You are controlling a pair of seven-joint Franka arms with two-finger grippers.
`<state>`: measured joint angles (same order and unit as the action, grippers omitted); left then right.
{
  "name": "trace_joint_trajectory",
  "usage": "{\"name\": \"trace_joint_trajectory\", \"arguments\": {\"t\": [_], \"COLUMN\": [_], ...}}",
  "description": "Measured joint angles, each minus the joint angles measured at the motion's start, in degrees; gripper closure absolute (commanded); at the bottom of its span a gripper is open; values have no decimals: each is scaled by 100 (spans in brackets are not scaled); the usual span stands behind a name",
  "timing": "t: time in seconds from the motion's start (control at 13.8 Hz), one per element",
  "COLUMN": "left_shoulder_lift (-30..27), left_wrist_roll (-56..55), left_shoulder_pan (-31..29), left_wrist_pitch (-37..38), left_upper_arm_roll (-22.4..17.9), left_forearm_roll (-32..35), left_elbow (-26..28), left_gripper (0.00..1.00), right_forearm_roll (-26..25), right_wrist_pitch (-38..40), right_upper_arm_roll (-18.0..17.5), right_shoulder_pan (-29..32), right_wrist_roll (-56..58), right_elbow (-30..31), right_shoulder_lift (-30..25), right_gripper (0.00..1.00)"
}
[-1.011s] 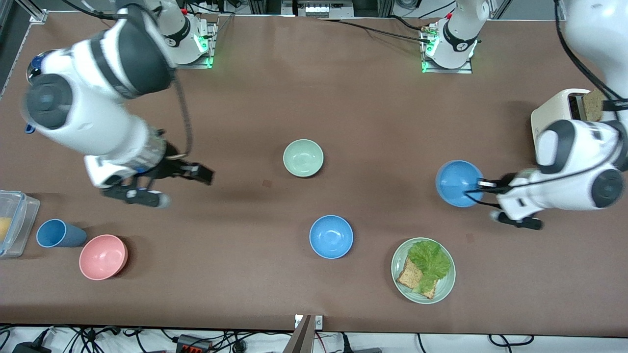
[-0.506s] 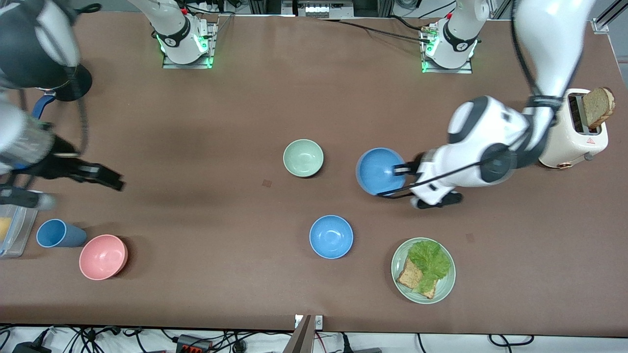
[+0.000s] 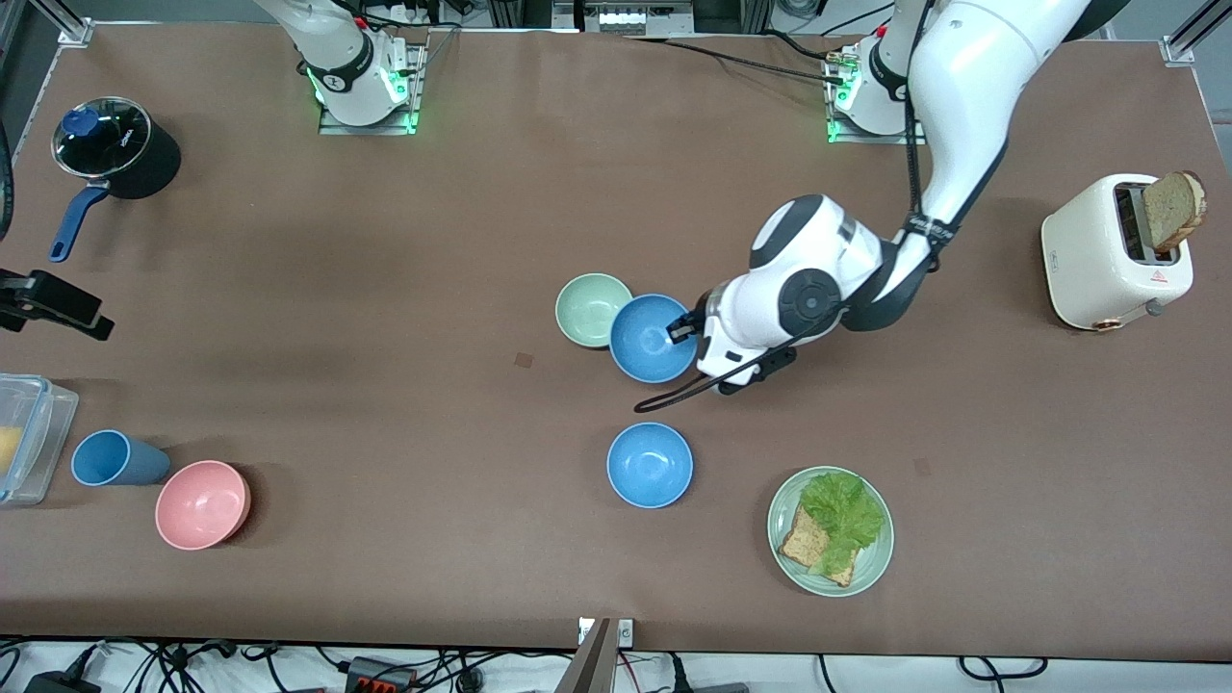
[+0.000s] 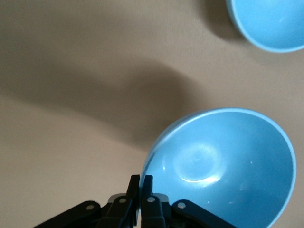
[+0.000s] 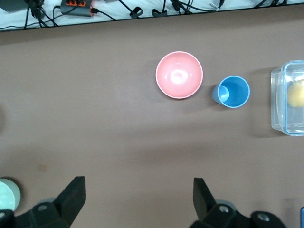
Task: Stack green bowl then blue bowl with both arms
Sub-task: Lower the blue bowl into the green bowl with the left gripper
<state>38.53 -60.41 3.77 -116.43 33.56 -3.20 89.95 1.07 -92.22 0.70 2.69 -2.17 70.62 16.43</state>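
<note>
Next, my left gripper releases the blue bowl inside the green bowl [image 3: 595, 310] at the middle of the table.
The green bowl [image 3: 587, 306] stands upright at the table's middle. My left gripper [image 3: 680, 332] is shut on the rim of a blue bowl [image 3: 651, 339] and holds it right beside the green bowl, its edge overlapping the green bowl's rim. In the left wrist view the fingers [image 4: 141, 181] pinch that bowl's rim [image 4: 223, 161]. The twin blue bowl [image 3: 650, 464] sits on the table nearer the front camera, and it also shows in the left wrist view [image 4: 270, 21]. My right gripper [image 3: 58, 306] is open and empty at the right arm's end of the table, its jaws wide apart [image 5: 137, 190].
A pink bowl [image 3: 202, 503], a blue cup [image 3: 111, 459] and a clear container [image 3: 24, 438] stand at the right arm's end. A black pot [image 3: 115, 144] is farther back. A green plate [image 3: 871, 568] with lettuce and bread and a toaster [image 3: 1097, 250] are toward the left arm's end.
My left arm has carried the blue bowl from near the toaster across to the green bowl's side. My right arm has drawn back toward its end of the table.
</note>
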Motion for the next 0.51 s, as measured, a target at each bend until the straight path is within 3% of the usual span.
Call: {"name": "trace_joint_trajectory", "arguments": {"t": [0.51], "left_shoulder_lift": [11], "left_wrist_roll": [-684], "left_shoulder_pan": [516], "left_wrist_pitch": [-251], "left_upper_arm_roll": [158], "left_forearm_roll": [0], "left_elbow": [35], "left_gripper": [100], "right_forearm_roll": [-52], "right_wrist_pitch": [122], "right_upper_arm_roll": [68], "right_shoulder_pan": [0], "right_wrist_roll": [97], "right_elbow": [447], "right_shoulder_lift": [-315], "right_gripper": [0]}}
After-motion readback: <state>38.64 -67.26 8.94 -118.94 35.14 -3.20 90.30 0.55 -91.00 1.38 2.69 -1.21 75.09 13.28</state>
